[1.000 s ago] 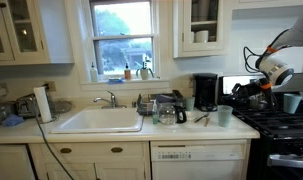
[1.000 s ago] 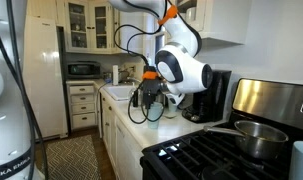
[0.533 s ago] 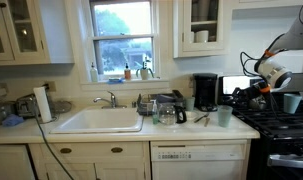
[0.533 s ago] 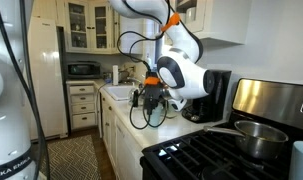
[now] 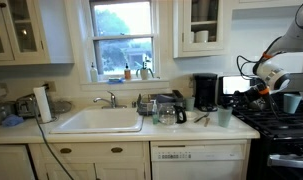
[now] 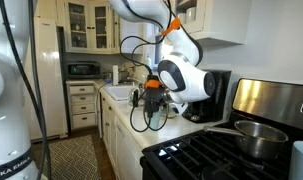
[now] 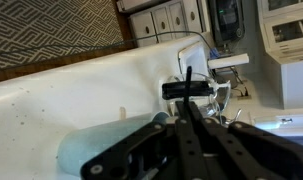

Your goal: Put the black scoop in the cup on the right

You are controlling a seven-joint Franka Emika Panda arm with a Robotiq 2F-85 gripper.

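Next, I lower the black scoop, now held above a teal cup, and let go of it with my gripper still above the teal cup on the counter [image 5: 225, 112] [image 7: 151, 126] near the stove.
My gripper [image 7: 187, 108] is shut on the thin handle of the black scoop [image 7: 186, 89], whose small bowl sticks out beyond the fingertips. A teal cup [image 7: 91, 150] shows just below and beside the fingers in the wrist view. In an exterior view the gripper [image 5: 241, 93] hangs above and slightly right of a teal cup [image 5: 224, 115] on the counter, and another teal cup [image 5: 291, 102] stands further right on the stove. In an exterior view the gripper [image 6: 150, 98] hovers over the counter; the scoop is too small to make out there.
A black coffee maker [image 5: 205, 92] stands at the back of the counter, with a glass carafe [image 5: 169, 112] and a sink [image 5: 99, 121] to its left. A thin utensil [image 5: 201, 118] lies by the counter cup. A pot [image 6: 253, 136] sits on the stove.
The gripper, still holding the scoop, has shifted a little away from the stove toward the counter cup and slightly lower.
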